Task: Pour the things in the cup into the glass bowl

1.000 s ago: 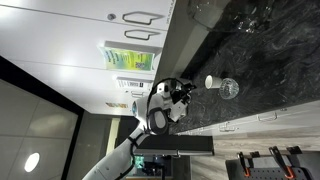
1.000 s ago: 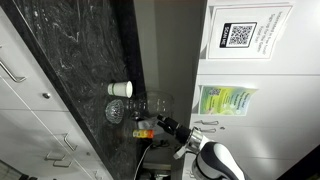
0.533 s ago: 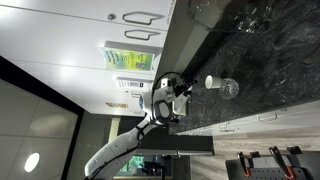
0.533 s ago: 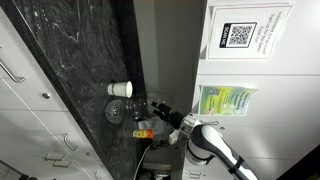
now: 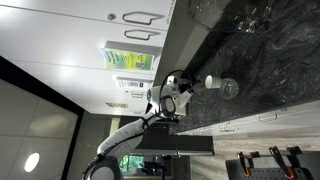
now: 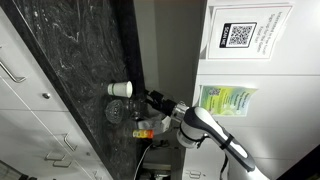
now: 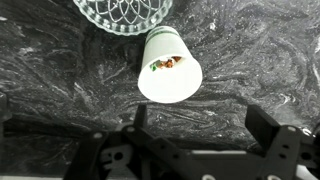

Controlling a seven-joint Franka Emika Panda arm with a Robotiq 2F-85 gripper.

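Note:
Next, I close my gripper on the white cup's rim (image 5: pixel 208 77) (image 7: pixel 200 77), on the side farther from the glass bowl, with one finger inside the cup.
The white cup (image 7: pixel 168 70) stands on the black marble counter (image 7: pixel 60 70), with small red and green pieces (image 7: pixel 167 63) showing inside it. The clear glass bowl (image 7: pixel 120 14) sits just beyond it, close beside the cup. My gripper (image 7: pixel 200 118) is open and empty, a short way in front of the cup and apart from it, its fingers (image 7: pixel 262 122) spread wider than the cup. In both exterior views the gripper (image 5: pixel 189 88) (image 6: pixel 150 97) is near the cup (image 5: pixel 210 81) (image 6: pixel 121 89) and the bowl (image 5: pixel 229 88) (image 6: pixel 116 112).
Larger clear glassware (image 5: pixel 245 14) stands grouped farther along the counter. A small orange object (image 6: pixel 145 129) lies near the arm. White cabinet doors (image 5: pixel 70 30) and a wall with posted signs (image 6: pixel 245 37) border the counter.
The arm has reached out and brought the open gripper closer to the cup. The cup and the bowl have not moved.

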